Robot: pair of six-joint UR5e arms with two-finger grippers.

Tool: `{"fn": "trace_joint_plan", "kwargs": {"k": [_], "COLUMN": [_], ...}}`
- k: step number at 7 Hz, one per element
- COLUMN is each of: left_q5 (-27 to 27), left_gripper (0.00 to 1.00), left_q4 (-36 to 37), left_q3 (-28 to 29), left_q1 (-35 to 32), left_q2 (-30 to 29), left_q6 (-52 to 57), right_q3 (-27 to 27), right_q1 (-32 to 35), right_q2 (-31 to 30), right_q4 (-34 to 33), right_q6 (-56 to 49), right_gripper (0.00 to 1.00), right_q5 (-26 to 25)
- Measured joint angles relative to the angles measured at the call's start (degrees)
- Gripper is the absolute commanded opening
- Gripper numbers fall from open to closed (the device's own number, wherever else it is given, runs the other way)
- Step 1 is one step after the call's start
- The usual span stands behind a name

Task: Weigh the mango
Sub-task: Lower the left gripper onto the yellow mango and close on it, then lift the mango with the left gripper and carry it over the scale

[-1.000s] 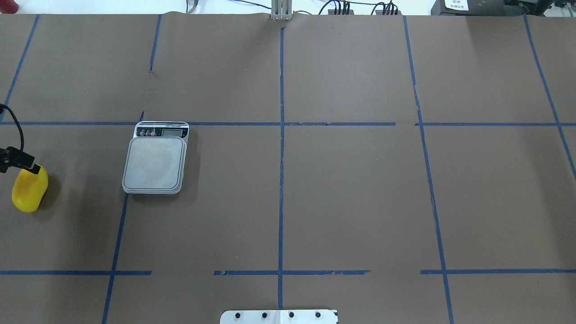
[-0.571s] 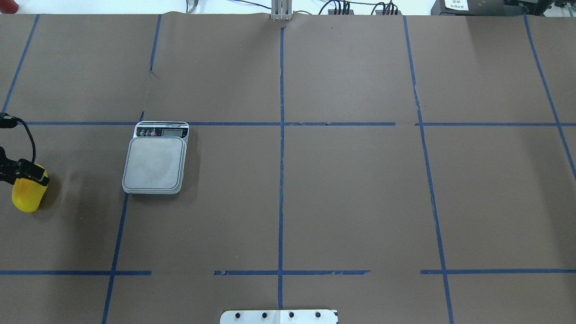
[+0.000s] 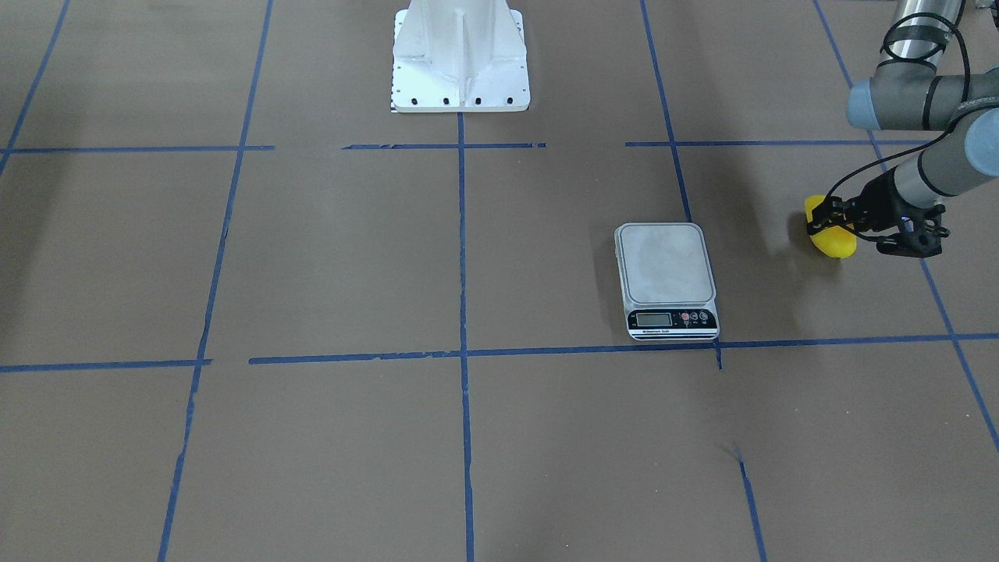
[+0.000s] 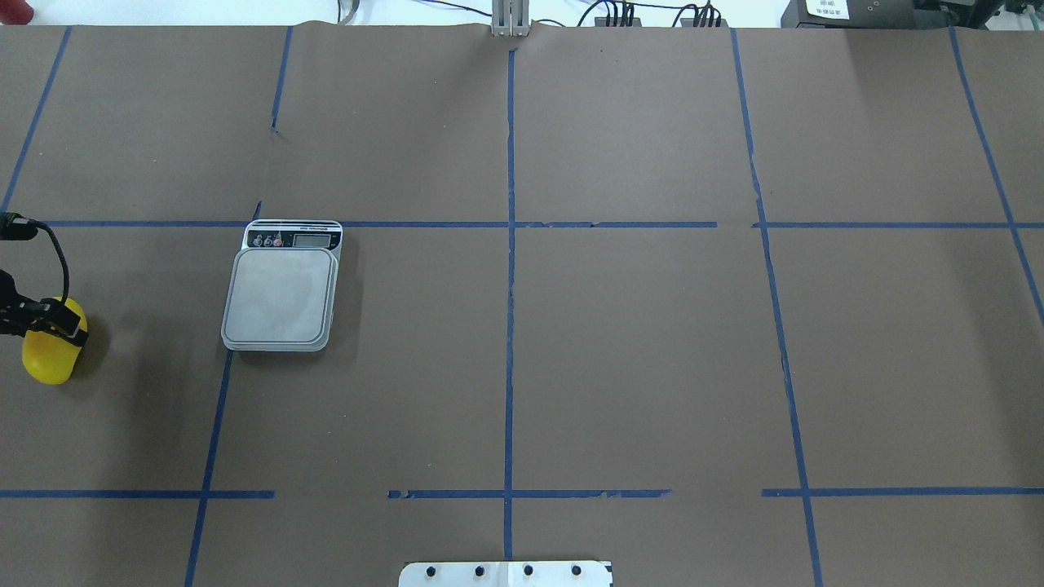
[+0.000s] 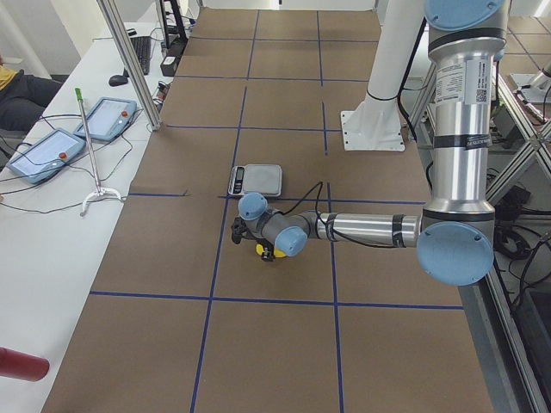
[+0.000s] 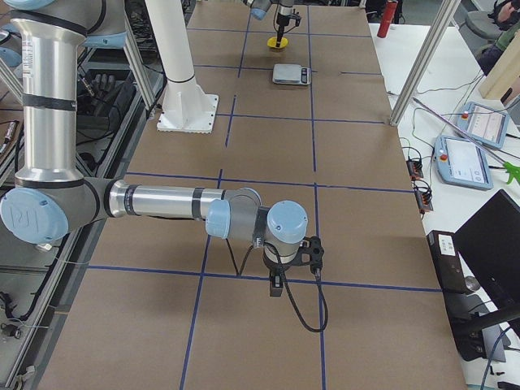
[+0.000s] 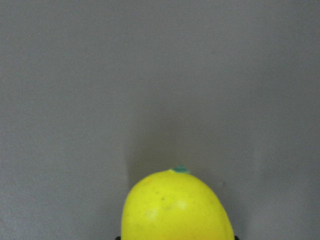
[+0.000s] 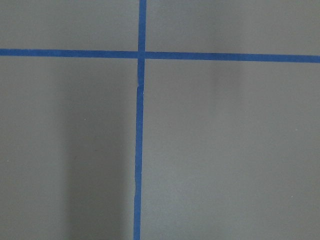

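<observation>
My left gripper has the yellow mango, tilted up just above the brown table. I will release it with that gripper on the kitchen scale's grey platform (image 3: 678, 279), close to the scale's display panel.
The yellow mango (image 4: 49, 357) is at the table's far left edge. It also shows in the front view (image 3: 833, 242) and fills the bottom centre of the left wrist view (image 7: 176, 207). My left gripper (image 4: 50, 319) is shut on the mango's upper end, and the fruit is held just above the brown table. The kitchen scale (image 4: 280, 295) stands to the mango's right with its grey platform bare; it also shows in the front view (image 3: 665, 273). My right gripper (image 6: 276, 284) hangs over the table far on the other side; it is wide open.
The white robot base (image 3: 460, 55) stands at the near middle edge. Blue tape lines cross the brown table cover (image 4: 636, 350). Operator pendants (image 5: 103, 116) and cables lie on the white bench beyond the far edge.
The left gripper closed on the mango's end. The fruit has just come up off the table. The scale has not moved.
</observation>
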Motion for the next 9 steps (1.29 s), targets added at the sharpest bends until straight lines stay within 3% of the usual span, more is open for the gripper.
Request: {"fn": "trace_joint_plan", "kwargs": {"k": [2, 3, 6, 9], "left_q5": [-2.6, -2.6, 3.6, 6.6], "left_gripper": [0.00, 0.00, 0.00, 0.00], "left_q4": [0.8, 1.8, 19.3, 22.8], "left_q3": [-7.8, -8.8, -7.8, -2.2], "left_q1": [-0.1, 0.4, 6.7, 8.0], "left_q2": [-0.9, -5.1, -24.3, -28.4], "left_q6": [-3.9, -7.5, -13.0, -12.7], "right_q3": [0.0, 0.0, 0.0, 0.0], "right_q1": [0.0, 0.0, 0.0, 0.0], "right_q2": [0.0, 0.0, 0.0, 0.0], "right_q4": [0.0, 0.0, 0.0, 0.0], "right_q6": [0.0, 0.0, 0.0, 0.0], "right_gripper": [1.00, 1.00, 1.00, 1.00], "right_q5": [0.0, 0.0, 0.0, 0.0]}}
